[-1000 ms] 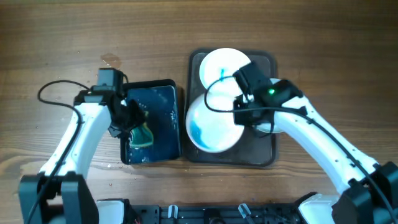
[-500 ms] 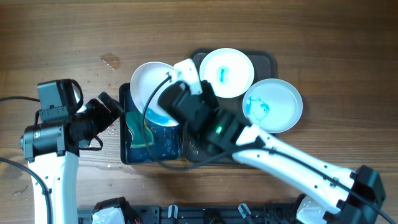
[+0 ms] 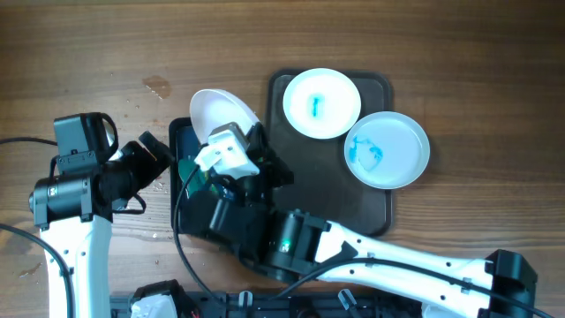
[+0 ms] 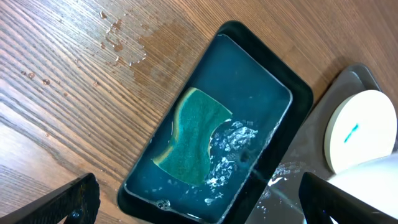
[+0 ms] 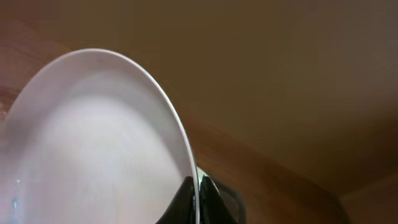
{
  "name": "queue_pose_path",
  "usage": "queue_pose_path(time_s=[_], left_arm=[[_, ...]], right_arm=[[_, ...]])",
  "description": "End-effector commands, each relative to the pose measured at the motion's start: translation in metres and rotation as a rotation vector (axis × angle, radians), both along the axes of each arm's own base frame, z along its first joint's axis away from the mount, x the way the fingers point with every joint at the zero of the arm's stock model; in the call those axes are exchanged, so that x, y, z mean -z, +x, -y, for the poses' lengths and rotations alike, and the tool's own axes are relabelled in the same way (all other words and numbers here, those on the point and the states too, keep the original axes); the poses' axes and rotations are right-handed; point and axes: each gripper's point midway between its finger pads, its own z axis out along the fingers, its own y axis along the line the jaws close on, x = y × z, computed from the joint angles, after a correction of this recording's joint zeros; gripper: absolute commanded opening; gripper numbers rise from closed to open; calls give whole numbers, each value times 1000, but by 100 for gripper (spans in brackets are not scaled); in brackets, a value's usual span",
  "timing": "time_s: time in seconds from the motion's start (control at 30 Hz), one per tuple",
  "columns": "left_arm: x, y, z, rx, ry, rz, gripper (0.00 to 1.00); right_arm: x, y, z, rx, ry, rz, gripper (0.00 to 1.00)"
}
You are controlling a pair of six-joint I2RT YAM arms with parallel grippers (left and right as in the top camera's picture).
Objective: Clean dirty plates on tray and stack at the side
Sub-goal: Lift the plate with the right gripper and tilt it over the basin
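Next, my right gripper puts the white plate down on the wooden table (image 3: 436, 151) beside the smeared plate that hangs over the tray's edge. The white plate is still above the small blue tray.
My right gripper (image 5: 198, 202) is shut on the rim of a white plate (image 5: 93, 143) and holds it tilted on edge above the small blue tray; the plate also shows in the overhead view (image 3: 221, 110). Two more plates with blue smears lie on the dark brown tray (image 3: 300, 190): one at its top (image 3: 321, 103), one overhanging its right edge (image 3: 387, 148). My left gripper (image 4: 199, 199) is open and empty to the left of the blue tray, with the green sponge (image 4: 191, 137) lying in the tray.
The small dark blue tray (image 4: 273, 81) holds water and foam beside the sponge. Water drops lie on the wooden table (image 4: 118, 37) to its upper left. The right arm (image 3: 353, 256) crosses high over the table's front.
The right arm has swung left and lifted one plate off the brown tray, then tilted it on edge over the blue tray. The left gripper let go of the sponge and drew back left.
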Motion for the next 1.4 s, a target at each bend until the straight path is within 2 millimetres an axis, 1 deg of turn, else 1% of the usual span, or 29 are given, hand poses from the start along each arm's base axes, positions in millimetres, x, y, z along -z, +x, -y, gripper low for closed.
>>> queue_pose_path(time_s=[0.0,0.13,0.37,0.47,0.63,0.73,0.87,1.03,1.23,1.27,1.3,1.37], left_arm=[[-7,2,-4,-1,21,19,100],[-7,2,-4,-1,21,19,100],[-7,2,-4,-1,21,19,100],[-7,2,-4,-1,21,19,100],[-7,2,-4,-1,21,19,100],[-7,2,-4,-1,21,19,100],[-7,2,-4,-1,21,19,100],[-7,2,-4,-1,21,19,100],[-7,2,-4,-1,21,19,100],[-7,2,-4,-1,21,19,100],[-7,2,-4,-1,21,19,100],[-7,2,-4,-1,21,19,100]], right_arm=[[-19,-11,-4,2,-94,59,4],[-30,-17,-7,-1,-186,91,4],[-45,-16,-13,-14,-244,120,4],[-48,-16,-15,-25,-293,124,4],[-49,-16,-15,-27,-315,124,4],[-49,-16,-15,-37,-390,121,4],[-49,-16,-15,-41,-422,120,4],[-46,-15,-17,-42,-430,119,4],[-48,-15,-17,-37,-397,124,4],[-48,-15,-16,-29,-378,124,4],[-51,-9,-2,60,-287,134,4],[-55,8,30,224,-180,155,4]])
